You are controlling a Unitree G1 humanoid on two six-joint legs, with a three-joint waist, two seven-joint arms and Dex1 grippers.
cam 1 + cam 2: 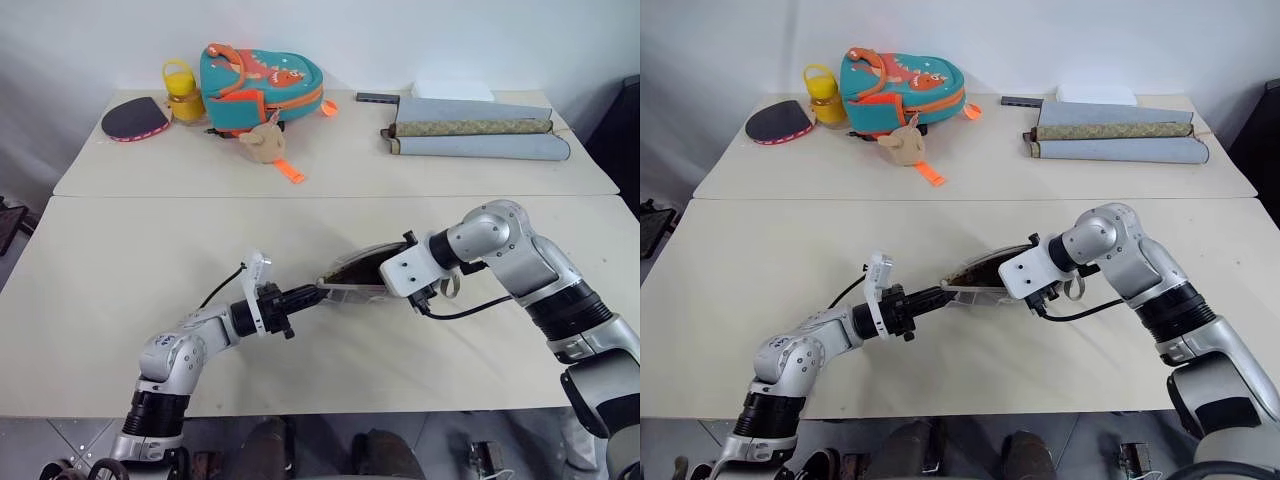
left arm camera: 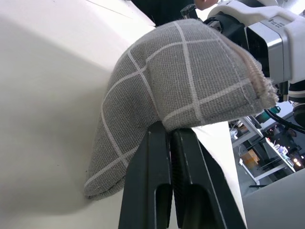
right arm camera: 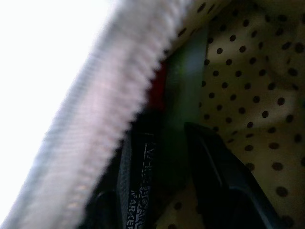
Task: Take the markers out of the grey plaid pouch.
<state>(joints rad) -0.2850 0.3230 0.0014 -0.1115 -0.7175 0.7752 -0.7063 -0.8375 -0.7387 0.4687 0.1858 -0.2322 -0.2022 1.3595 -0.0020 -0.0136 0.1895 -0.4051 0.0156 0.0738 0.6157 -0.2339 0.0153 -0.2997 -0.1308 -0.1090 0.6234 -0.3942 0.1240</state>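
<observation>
My right gripper has the green marker filling its gap and the red marker against a finger, so it should shift over and close on the red marker alone [image 3: 145, 164].
The grey plaid pouch [image 1: 352, 272] is held up off the near table between both arms, mouth open toward the right arm. My left gripper [image 2: 170, 131] is shut on one fabric corner of the pouch [image 2: 181, 81]. My right gripper [image 3: 164, 125] reaches inside the dotted lining and is open. Between its fingers lies a red-capped marker [image 3: 156, 90] whose black printed end [image 3: 143, 176] sits against one finger, with a flat green item beside it. In the head views the right fingers are hidden in the pouch mouth.
On the far table stand a teal-and-orange backpack [image 1: 262, 88], a yellow jar [image 1: 185, 95], a dark paddle [image 1: 135, 118], a small plush toy [image 1: 263, 142] and rolled mats [image 1: 475, 135]. A seam [image 1: 330, 196] joins the two tables.
</observation>
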